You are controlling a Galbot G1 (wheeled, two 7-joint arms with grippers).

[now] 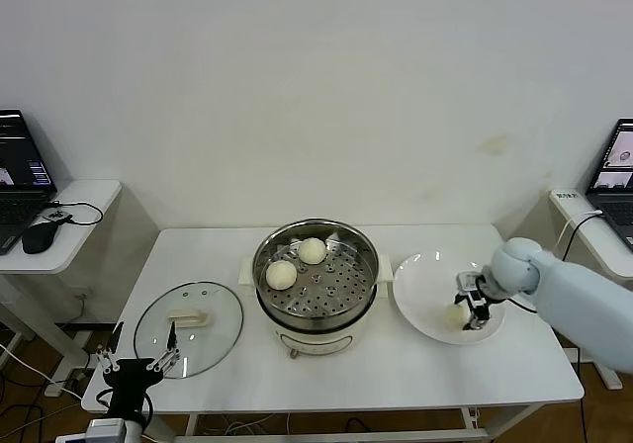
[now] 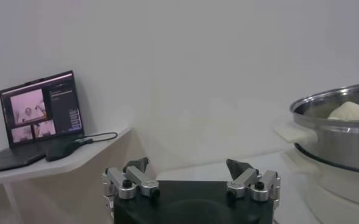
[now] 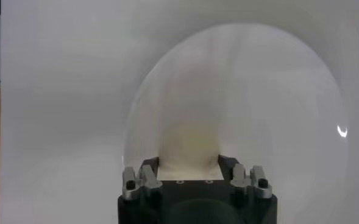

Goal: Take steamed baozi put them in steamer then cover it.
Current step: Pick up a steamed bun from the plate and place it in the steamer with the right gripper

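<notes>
The robot's right gripper will release the baozi on the bare front part of the steamer's perforated tray [image 1: 315, 300].
Two cream-white baozi [image 1: 282, 275] [image 1: 313, 251] lie on the perforated tray of the steel steamer [image 1: 318, 326] at the middle of the table. Another baozi [image 1: 454, 315] sits on the white plate [image 1: 420, 280] to its right, and my right gripper [image 1: 467, 314] is shut on it. The right wrist view shows this baozi [image 3: 188, 137] pressed between the two fingers of the right gripper [image 3: 188, 160] over the plate [image 3: 258, 79]. The glass cover [image 1: 213, 305] lies flat left of the steamer. My left gripper [image 1: 138, 366] [image 2: 188, 164] stays open near the table's front left corner, holding nothing.
A side table at the left carries a laptop [image 1: 20, 181] [image 2: 42, 112] and a mouse [image 1: 40, 235]. Another laptop [image 1: 618, 166] stands on a table at the right. From the left wrist, the steamer [image 2: 337, 131] rises close by.
</notes>
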